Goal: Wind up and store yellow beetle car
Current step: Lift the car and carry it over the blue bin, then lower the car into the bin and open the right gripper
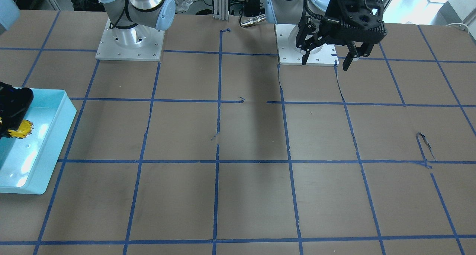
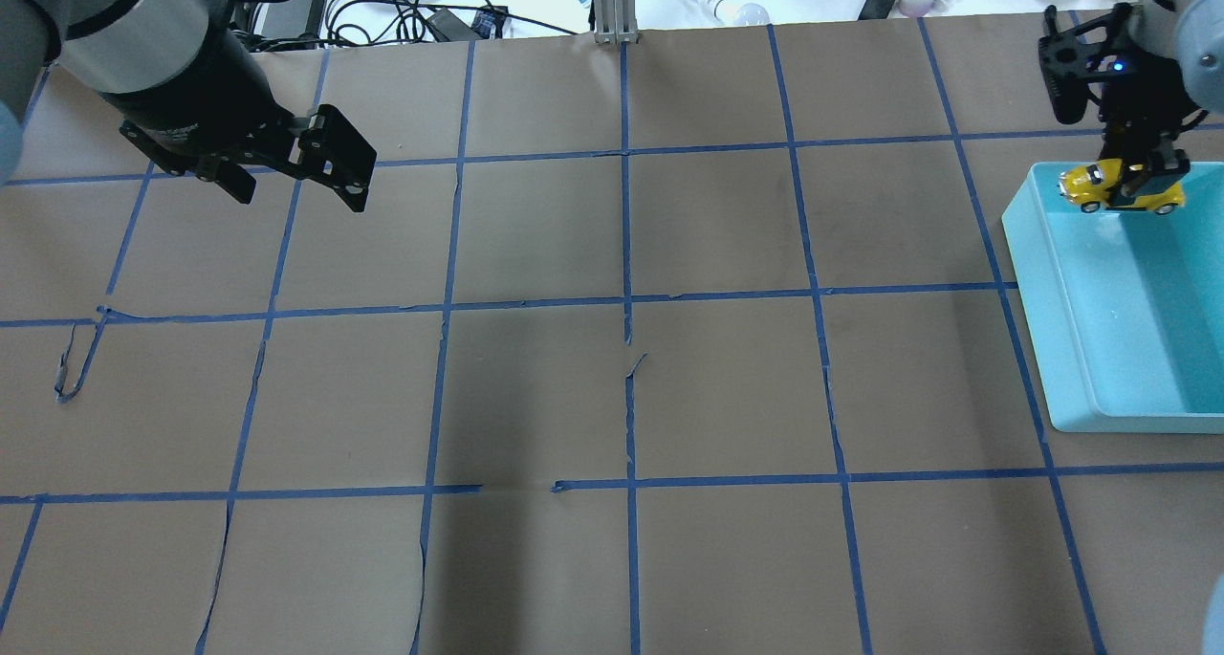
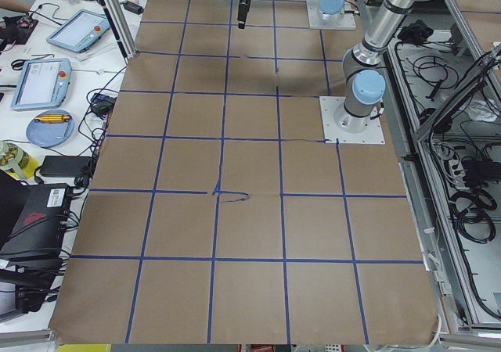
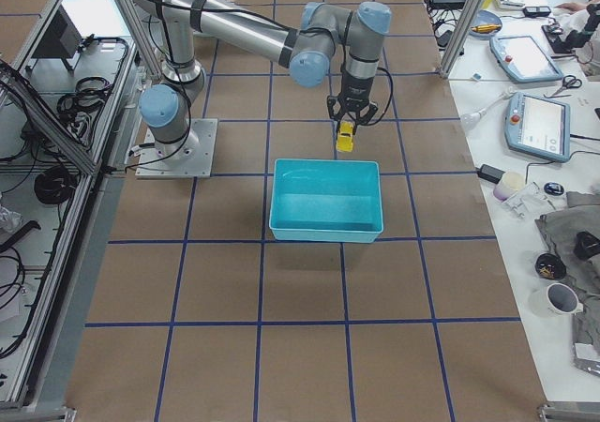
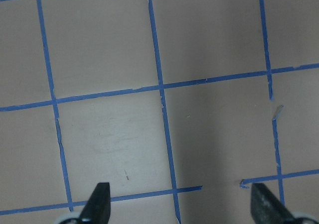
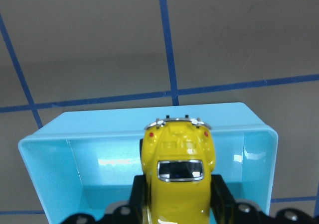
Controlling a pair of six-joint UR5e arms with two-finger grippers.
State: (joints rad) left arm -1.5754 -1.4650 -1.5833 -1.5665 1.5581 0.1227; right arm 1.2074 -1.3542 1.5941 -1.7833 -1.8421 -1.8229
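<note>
The yellow beetle car will go down from my right gripper inside the light-blue bin (image 1: pixel 33 138), near the side of the bin that faces the middle of the table. It now hangs above the bin's far end.
The yellow beetle car (image 2: pixel 1119 186) is held in my right gripper (image 2: pixel 1138 179), which is shut on its sides. It hangs above the far end of the light-blue bin (image 2: pixel 1066 349). The car also shows in the front view (image 1: pixel 20 130), in the right side view (image 4: pixel 346 139) and in the right wrist view (image 6: pixel 178 174), where it sits between the two black fingers (image 6: pixel 223 196) over the bin's end wall (image 6: pixel 149 127). My left gripper (image 2: pixel 296 172) is open and empty, high above the table on the far left, its fingertips (image 5: pixel 99 201) wide apart in the left wrist view.
The table is brown paper with a grid of blue tape (image 2: pixel 626 301). A loose tape strip (image 2: pixel 76 363) lies at the left. Cables, tablets and small items (image 3: pixel 43 82) sit on the bench beyond the table's far edge.
</note>
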